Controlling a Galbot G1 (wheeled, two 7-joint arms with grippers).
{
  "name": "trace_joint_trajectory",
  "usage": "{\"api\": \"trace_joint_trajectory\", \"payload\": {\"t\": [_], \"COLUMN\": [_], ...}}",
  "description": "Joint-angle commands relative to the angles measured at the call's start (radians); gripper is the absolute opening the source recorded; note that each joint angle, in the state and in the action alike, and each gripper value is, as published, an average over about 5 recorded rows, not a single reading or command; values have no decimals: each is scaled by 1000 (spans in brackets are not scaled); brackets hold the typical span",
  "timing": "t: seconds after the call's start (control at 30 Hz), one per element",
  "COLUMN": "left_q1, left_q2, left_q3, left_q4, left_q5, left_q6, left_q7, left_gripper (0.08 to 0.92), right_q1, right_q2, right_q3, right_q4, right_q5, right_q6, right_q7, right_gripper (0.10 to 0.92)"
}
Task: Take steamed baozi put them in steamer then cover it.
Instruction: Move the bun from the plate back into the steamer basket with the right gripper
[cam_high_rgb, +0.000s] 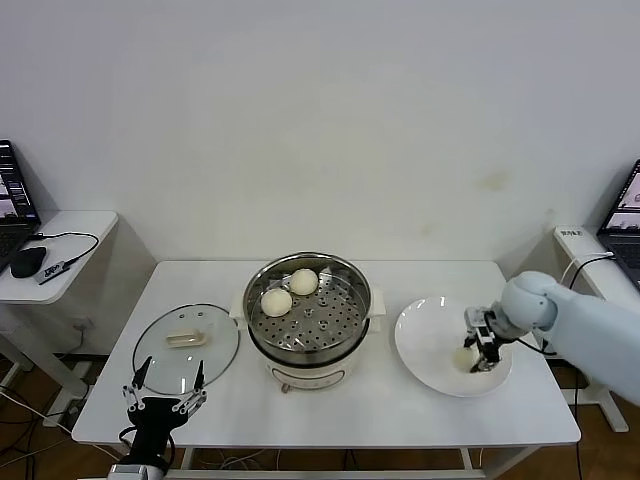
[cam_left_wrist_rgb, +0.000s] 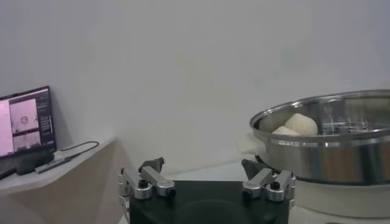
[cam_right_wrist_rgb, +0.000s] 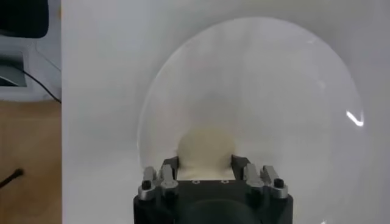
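Note:
Next, my right gripper lets go of the baozi on the front part of the steamer's perforated tray (cam_high_rgb: 293, 328), where I will set it before the other baozi.
The steamer (cam_high_rgb: 256, 335) stands at the table's middle, open, with two baozi (cam_high_rgb: 277, 301) (cam_high_rgb: 303, 281) on its perforated tray; it also shows in the left wrist view (cam_left_wrist_rgb: 341, 152). A third baozi (cam_right_wrist_rgb: 204, 146) lies on the white plate (cam_high_rgb: 430, 330) to the right. My right gripper (cam_high_rgb: 479, 354) is down on the plate, shut on that baozi, with a finger against each side (cam_right_wrist_rgb: 205, 162). The glass cover (cam_high_rgb: 160, 350) with its cream handle lies flat on the table left of the steamer. My left gripper (cam_high_rgb: 168, 376) is open and empty, near the table's front edge by the cover.
A side table (cam_high_rgb: 70, 250) with a laptop, a mouse and cables stands at the far left. Another laptop (cam_high_rgb: 625, 215) is at the far right. The steamer's white base and handles stick out between the cover and the plate.

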Motion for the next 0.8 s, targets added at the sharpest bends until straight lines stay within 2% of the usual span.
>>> {"api": "trace_joint_trajectory", "payload": {"t": [0.03, 0.27, 0.47, 0.8], "left_q1": [-1, -4, -12, 0], "left_q2": [1, 6, 8, 12], "left_q3": [2, 5, 0, -38], "left_q4": [-5, -10, -8, -10], "left_q5": [0, -3, -10, -24], "left_q6": [0, 0, 2, 0], "left_q7": [0, 0, 0, 0], "left_gripper": [823, 823, 823, 823], "right_q1": [236, 464, 613, 613], "right_q2": [-16, 52, 200, 452], "right_q3": [-45, -174, -268, -305], "right_q4": [47, 56, 38, 28], "right_q5": [97, 182, 246, 338], "right_q6": [-11, -18, -18, -3], "right_q7": [-30, -29, -15, 57], "right_gripper": [552, 558, 560, 560]}}
